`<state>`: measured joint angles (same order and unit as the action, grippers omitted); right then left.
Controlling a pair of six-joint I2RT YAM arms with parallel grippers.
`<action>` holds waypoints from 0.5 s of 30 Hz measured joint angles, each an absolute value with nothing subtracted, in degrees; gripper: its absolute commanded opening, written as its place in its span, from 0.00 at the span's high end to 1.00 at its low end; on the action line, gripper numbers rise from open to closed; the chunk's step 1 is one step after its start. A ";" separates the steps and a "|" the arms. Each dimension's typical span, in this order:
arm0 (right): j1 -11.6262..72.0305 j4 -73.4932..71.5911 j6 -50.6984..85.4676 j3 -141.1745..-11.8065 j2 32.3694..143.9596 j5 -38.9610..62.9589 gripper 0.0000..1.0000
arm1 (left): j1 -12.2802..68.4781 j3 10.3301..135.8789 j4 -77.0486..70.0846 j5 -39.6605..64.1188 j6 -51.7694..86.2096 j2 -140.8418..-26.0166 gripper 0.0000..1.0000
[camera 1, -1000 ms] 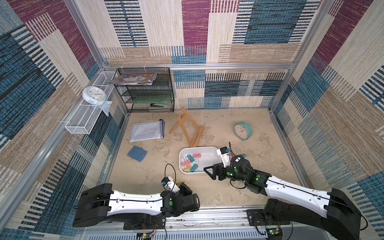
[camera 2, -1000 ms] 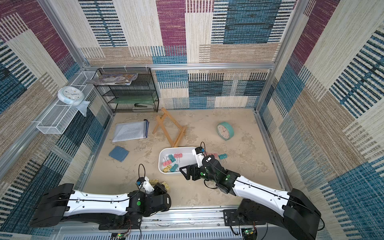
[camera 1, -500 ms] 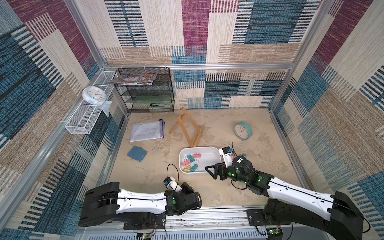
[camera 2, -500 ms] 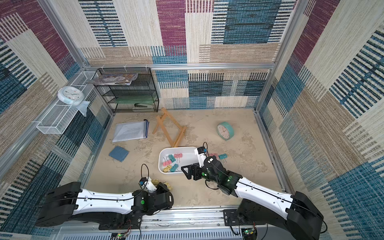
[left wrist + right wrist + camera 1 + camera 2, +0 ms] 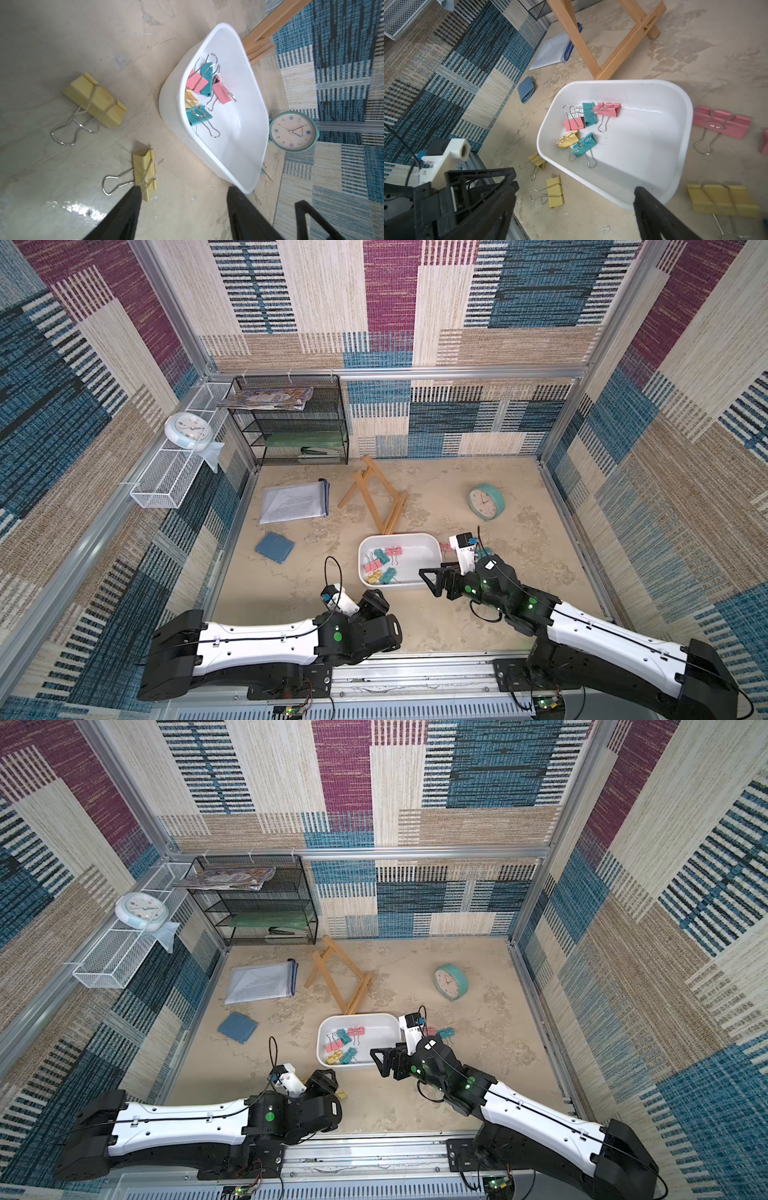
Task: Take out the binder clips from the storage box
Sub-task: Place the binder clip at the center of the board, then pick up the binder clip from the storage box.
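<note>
I should next use my left gripper to grab the wire handle (image 5: 398, 558) (image 5: 231, 97) of the pink clip that is nearest the wooden easel inside the white storage box.
The white storage box (image 5: 399, 536) (image 5: 357, 1016) sits mid-table and holds several binder clips (image 5: 380, 564) (image 5: 581, 128) (image 5: 203, 91) in pink, teal and yellow. My left gripper (image 5: 184, 193) (image 5: 376, 600) is open low over the table in front of the box. A yellow clip (image 5: 145, 174) (image 5: 555, 192) lies loose at one fingertip, and another yellow clip (image 5: 95, 99) lies beyond it. My right gripper (image 5: 574, 191) (image 5: 436, 585) is open and empty at the box's near right corner. Pink (image 5: 720, 122) and yellow (image 5: 720, 199) clips lie on the table right of the box.
A wooden easel (image 5: 374, 497) lies just behind the box, with a teal clock (image 5: 486, 502) at the back right. A document pouch (image 5: 295, 502) and a blue wallet (image 5: 274, 547) are to the left. A black mesh rack (image 5: 291, 423) and a white wire basket (image 5: 166, 481) line the back left.
My left gripper has gone from shut to open, and the yellow clip now lies free on the table. The left arm has risen slightly. The right gripper has barely moved.
</note>
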<state>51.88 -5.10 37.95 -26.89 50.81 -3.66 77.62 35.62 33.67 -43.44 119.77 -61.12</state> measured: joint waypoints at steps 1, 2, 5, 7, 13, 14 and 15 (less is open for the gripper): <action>51.88 -4.58 37.34 -27.22 50.15 -4.45 0.04 | 77.60 36.29 35.94 -44.21 119.77 -59.75 0.27; 51.81 -4.19 36.67 -27.68 49.80 -4.99 0.03 | 77.60 36.82 38.15 -45.06 119.77 -58.41 0.27; 51.40 -3.20 34.39 -29.78 50.22 -5.93 0.03 | 76.62 37.89 42.85 -46.92 119.70 -55.20 0.27; 50.63 -2.68 33.30 -31.48 51.99 -5.52 0.03 | 73.87 38.81 43.77 -47.22 115.85 -53.36 0.33; 46.87 -1.19 31.94 -37.12 62.37 0.49 0.05 | 53.10 40.88 34.76 -31.14 87.42 -53.17 0.46; 46.15 -1.17 31.92 -37.80 64.01 2.22 0.05 | 51.13 41.63 33.67 -28.27 83.85 -53.84 0.46; 45.30 -1.26 31.92 -38.33 65.47 3.90 0.06 | 49.08 43.16 32.32 -24.71 79.40 -55.16 0.46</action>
<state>45.30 -1.26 31.92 -38.33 65.47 3.90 49.08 43.16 32.32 -24.71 79.40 -55.16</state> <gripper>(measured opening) 0.948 0.539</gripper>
